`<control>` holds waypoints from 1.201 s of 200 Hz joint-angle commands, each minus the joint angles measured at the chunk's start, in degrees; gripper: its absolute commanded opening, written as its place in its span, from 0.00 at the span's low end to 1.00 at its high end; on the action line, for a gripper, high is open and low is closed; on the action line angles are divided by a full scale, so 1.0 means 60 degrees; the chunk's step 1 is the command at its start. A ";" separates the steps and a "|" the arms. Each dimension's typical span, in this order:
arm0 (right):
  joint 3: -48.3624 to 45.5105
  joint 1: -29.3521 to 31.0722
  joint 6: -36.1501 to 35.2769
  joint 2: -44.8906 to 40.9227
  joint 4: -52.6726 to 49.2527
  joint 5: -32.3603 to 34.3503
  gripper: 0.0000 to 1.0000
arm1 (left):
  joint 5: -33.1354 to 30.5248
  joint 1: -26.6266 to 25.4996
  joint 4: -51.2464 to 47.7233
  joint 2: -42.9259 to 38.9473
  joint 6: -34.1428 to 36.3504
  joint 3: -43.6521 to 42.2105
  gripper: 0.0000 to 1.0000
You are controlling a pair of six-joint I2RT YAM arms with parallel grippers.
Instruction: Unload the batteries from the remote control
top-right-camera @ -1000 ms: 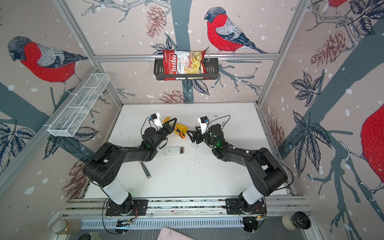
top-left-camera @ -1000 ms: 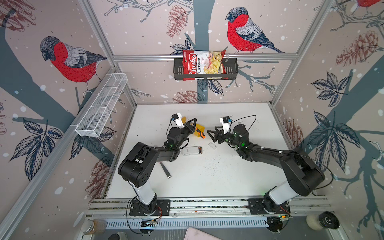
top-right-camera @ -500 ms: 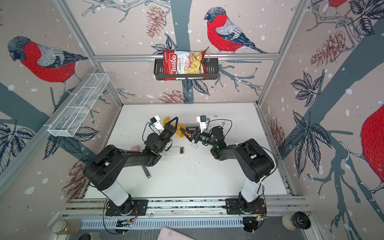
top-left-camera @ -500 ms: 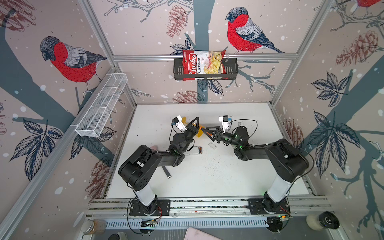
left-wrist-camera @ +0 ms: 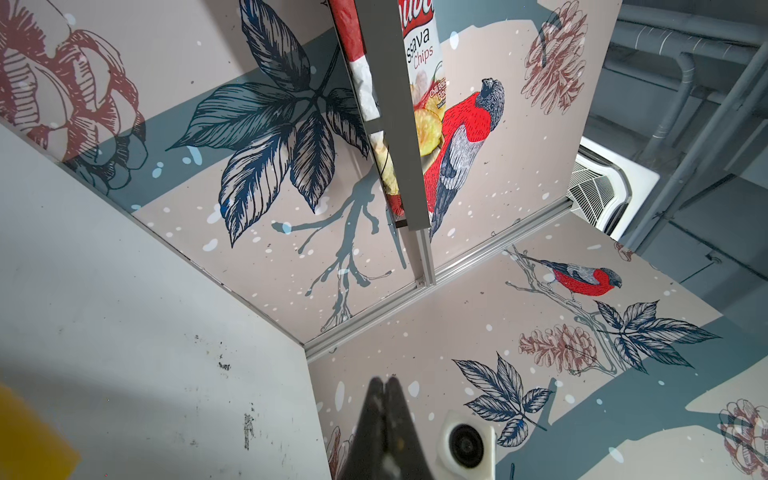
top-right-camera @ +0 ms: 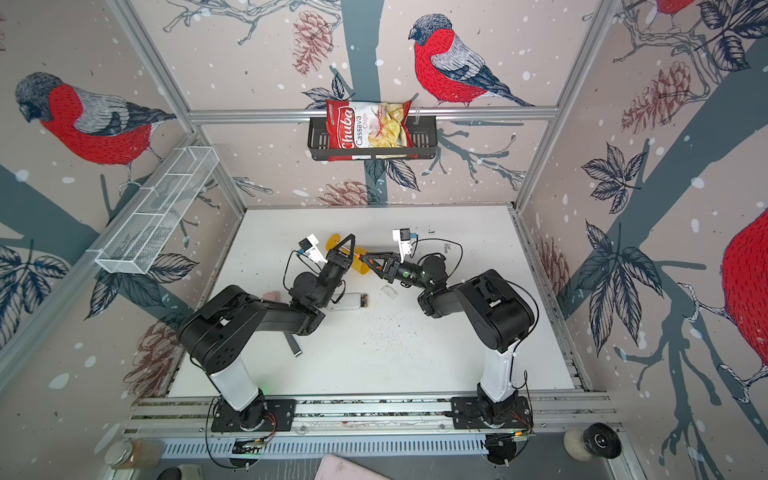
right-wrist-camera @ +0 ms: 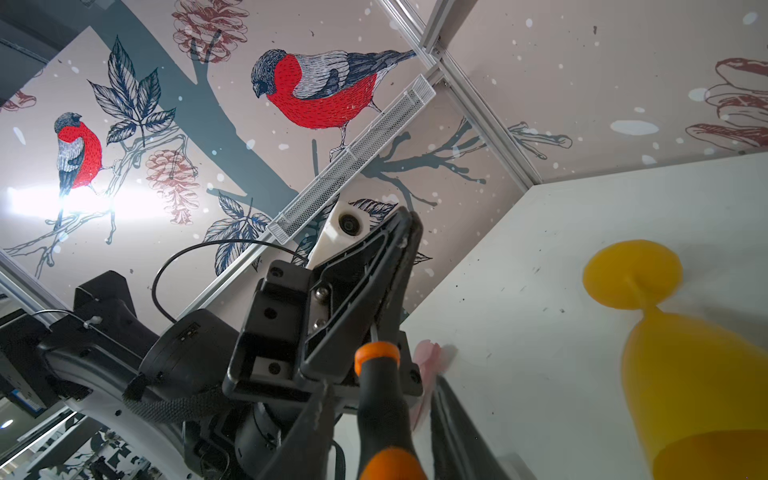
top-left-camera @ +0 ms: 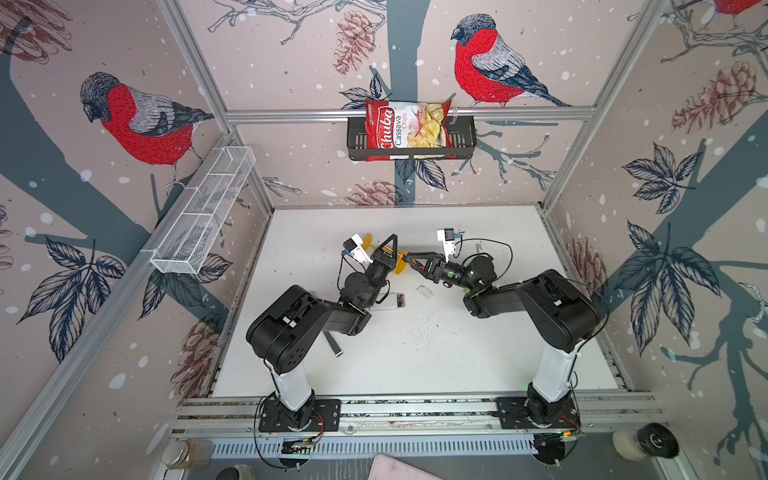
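Observation:
The screwdriver's metal blade is covered by my left gripper, so next my right gripper grips the screwdriver's handle (right-wrist-camera: 379, 408) and takes it over before working at the batteries.
The remote control (top-left-camera: 386, 300) (top-right-camera: 349, 301) lies flat on the white table, and the batteries (top-left-camera: 400, 300) (top-right-camera: 364, 300) show dark with gold in its open end. Above and behind it, my left gripper (top-left-camera: 392, 237) (top-right-camera: 351, 237) (left-wrist-camera: 384, 379) points up, shut on the thin shaft of an orange-and-black screwdriver (right-wrist-camera: 380, 399) (top-right-camera: 358, 257). My right gripper (top-left-camera: 409, 255) (top-right-camera: 364, 257) (right-wrist-camera: 382, 384) reaches in from the right. Its fingers flank the screwdriver handle with narrow gaps on both sides. Neither gripper touches the remote.
A small clear cover piece (top-left-camera: 424, 291) (top-right-camera: 389, 291) lies right of the remote. A yellow goblet (top-left-camera: 400, 267) (right-wrist-camera: 685, 374) lies under the grippers. A dark strip (top-left-camera: 332, 345) rests by the left arm. A chips bag (top-left-camera: 409, 131) sits in a black wall basket.
Both grippers have come together above the goblet. The left one rose with the screwdriver, and the right one reached left and narrowed its jaws around the handle.

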 commanded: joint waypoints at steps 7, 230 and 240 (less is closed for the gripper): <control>0.0196 0.0035 0.0322 0.0138 0.0560 -0.0436 0.39 | 0.0034 0.0007 0.0470 0.0126 0.0165 -0.0001 0.00; 0.0421 -0.0199 0.1837 0.0961 0.2057 -0.1355 0.30 | 0.0149 0.0073 0.0780 0.0316 0.0424 -0.0003 0.00; 0.0419 -0.0214 0.1873 0.0996 0.2058 -0.1380 0.28 | 0.0164 0.0080 0.0787 0.0303 0.0432 -0.0006 0.00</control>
